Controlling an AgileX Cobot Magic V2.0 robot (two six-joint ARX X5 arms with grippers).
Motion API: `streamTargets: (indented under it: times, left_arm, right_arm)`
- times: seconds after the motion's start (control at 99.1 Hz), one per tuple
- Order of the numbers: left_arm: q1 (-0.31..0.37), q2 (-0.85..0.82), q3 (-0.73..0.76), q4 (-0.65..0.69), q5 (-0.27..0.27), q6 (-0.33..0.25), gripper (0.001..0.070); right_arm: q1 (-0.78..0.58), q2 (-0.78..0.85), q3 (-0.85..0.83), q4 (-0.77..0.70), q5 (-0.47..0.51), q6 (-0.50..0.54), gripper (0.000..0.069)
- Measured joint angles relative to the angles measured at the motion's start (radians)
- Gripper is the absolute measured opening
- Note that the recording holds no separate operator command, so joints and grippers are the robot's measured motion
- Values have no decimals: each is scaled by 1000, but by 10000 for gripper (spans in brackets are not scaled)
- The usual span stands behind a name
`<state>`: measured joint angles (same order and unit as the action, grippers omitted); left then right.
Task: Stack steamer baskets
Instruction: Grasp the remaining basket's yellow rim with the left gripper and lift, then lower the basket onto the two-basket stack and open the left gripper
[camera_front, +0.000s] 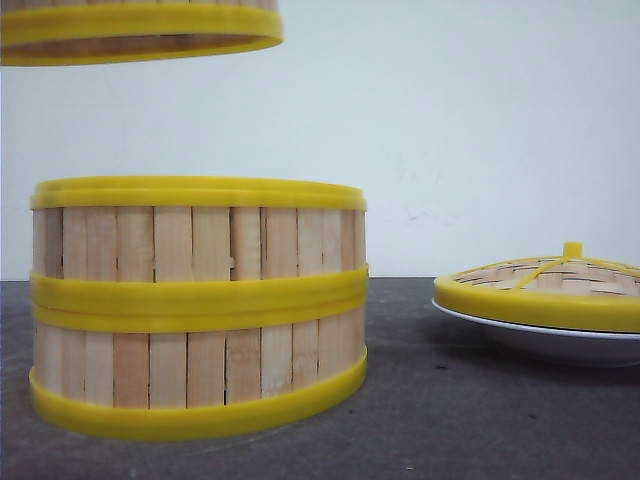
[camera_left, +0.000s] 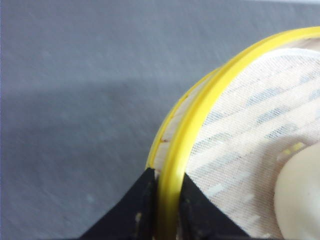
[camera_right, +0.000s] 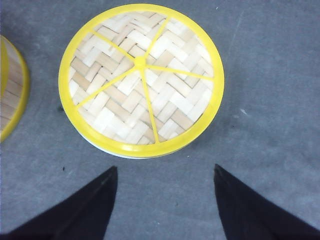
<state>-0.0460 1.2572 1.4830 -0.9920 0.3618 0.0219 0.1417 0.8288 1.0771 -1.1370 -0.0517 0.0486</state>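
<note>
Next, my left gripper releases the third steamer basket on the yellow top rim of the upper stacked basket (camera_front: 198, 187).
Two steamer baskets stand stacked on the table at the left, the lower one (camera_front: 200, 370) under the upper one (camera_front: 200, 245). A third steamer basket (camera_front: 140, 30) hangs in the air above them, only its bottom showing. In the left wrist view my left gripper (camera_left: 167, 187) is shut on this basket's yellow rim (camera_left: 200, 115), one finger inside the wall and one outside. A white mesh liner covers its floor. My right gripper (camera_right: 165, 172) is open over bare table, holding nothing. Neither gripper shows in the front view.
The woven lid (camera_front: 545, 285) with a yellow rim and knob rests on a white plate (camera_front: 530, 340) at the right, just ahead of the right gripper. The lid (camera_right: 140, 80) lies in the upper middle of the right wrist view, beside the stack's edge (camera_right: 12, 90). A pale round object (camera_left: 300, 200) lies inside the held basket.
</note>
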Motion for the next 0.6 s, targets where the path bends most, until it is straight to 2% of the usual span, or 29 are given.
streamTargets:
  times: [0.192, 0.414, 0.595]
  left_arm:
    - [-91, 16, 0, -35, -5, 24, 28]
    - [-178, 60, 0, -35, -69, 31, 28]
    - [-206, 124, 0, -37, -71, 41, 28]
  right_arm:
    - [0, 0, 0, 0, 0, 0, 376]
    - [0, 0, 0, 5, 0, 0, 376]
    - [0, 0, 0, 5, 0, 0, 376]
